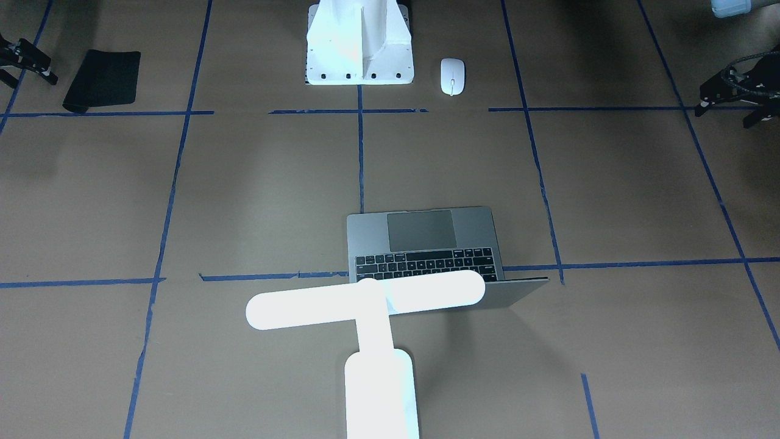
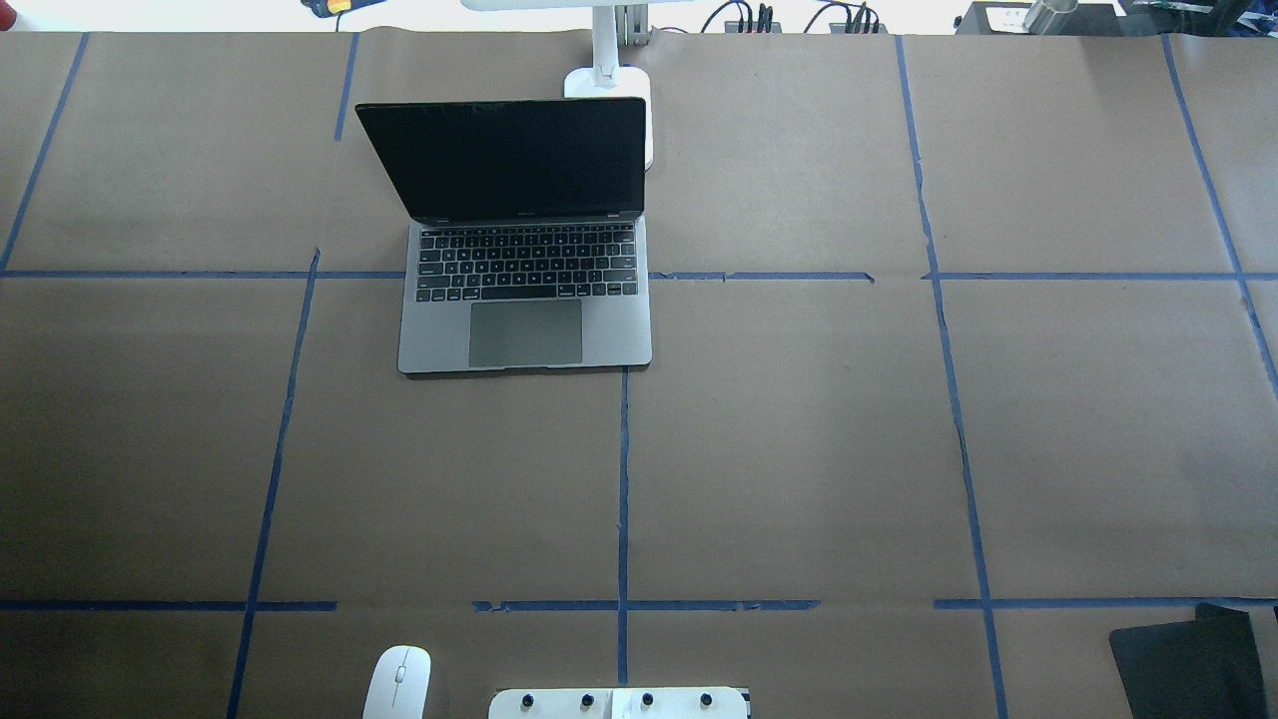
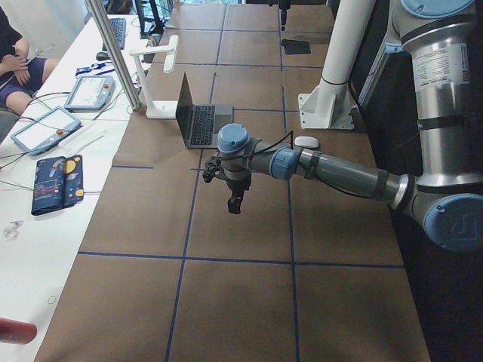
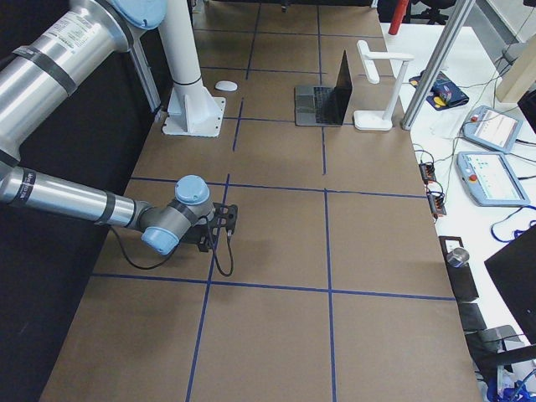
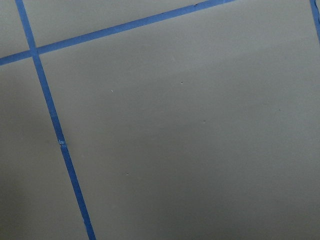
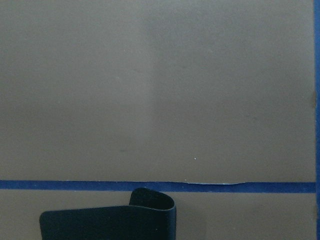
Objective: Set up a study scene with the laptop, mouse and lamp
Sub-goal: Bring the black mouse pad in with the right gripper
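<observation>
The black pad has a curled end. Next, my right gripper goes to the folded edge (image 1: pixel 76 80) (image 6: pixel 172 237) there and grabs the black pad by it.
The grey laptop (image 2: pixel 524 300) stands open at the far middle of the table, keys towards the robot; it also shows in the front view (image 1: pixel 426 244). The glowing white T-shaped lamp (image 1: pixel 365 299) stands right behind its screen, base (image 2: pixel 609 85) at the far edge. The white mouse (image 2: pixel 397 682) lies by the robot's base on its left side, and shows in the front view (image 1: pixel 452 76). My left gripper (image 1: pixel 722 117) hovers open and empty far out on the left. My right gripper (image 1: pixel 33 82) hovers open and empty on the right, beside the black pad.
A black soft pad (image 1: pixel 103 79), one end curled, lies at the robot's near right; it also shows in the right wrist view (image 6: pixel 110 220). The white bolted pedestal (image 1: pixel 359 42) stands at the robot's edge. Blue tape lines grid the brown table. Operators' desks with devices lie beyond the far edge.
</observation>
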You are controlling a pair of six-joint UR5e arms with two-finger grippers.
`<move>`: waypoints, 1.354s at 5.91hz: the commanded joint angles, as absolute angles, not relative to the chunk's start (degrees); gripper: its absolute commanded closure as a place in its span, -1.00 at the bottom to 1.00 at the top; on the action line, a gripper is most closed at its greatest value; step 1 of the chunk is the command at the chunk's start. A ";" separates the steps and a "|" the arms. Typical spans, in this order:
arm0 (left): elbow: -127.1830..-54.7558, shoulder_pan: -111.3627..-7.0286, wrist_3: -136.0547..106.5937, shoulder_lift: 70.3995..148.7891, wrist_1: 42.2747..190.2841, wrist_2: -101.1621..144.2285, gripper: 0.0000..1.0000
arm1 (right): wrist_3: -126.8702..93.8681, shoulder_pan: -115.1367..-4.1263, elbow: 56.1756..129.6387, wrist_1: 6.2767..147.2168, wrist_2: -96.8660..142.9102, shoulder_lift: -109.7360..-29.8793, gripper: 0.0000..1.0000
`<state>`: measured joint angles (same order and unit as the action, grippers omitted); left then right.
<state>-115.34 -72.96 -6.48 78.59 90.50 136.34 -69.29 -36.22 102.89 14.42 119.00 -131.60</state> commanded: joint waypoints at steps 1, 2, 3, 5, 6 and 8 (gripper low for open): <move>-115.40 -73.21 -6.50 78.57 90.53 137.81 -1.00 | -72.93 -30.70 101.52 11.87 114.90 -131.48 -1.00; -115.49 -73.21 -6.59 78.57 90.53 137.81 -1.00 | -76.78 -25.80 101.43 11.87 110.52 -130.96 -1.00; -115.40 -73.30 -6.50 78.57 90.53 137.90 -1.00 | -79.51 -20.97 101.08 11.95 107.78 -130.87 -0.99; -115.31 -73.30 -6.42 78.57 90.53 137.90 -1.00 | -86.01 -10.16 100.73 12.04 98.83 -129.82 -0.65; -115.31 -73.39 -6.42 78.57 90.53 137.90 -1.00 | -86.04 -9.85 100.72 12.04 98.88 -129.90 0.17; -115.23 -73.39 -6.42 78.57 90.53 137.90 -1.00 | -86.04 -9.93 100.72 11.69 98.79 -129.99 1.00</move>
<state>-115.28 -73.38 -6.42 78.57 90.53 137.90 -85.98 -10.00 100.71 11.94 98.93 -129.99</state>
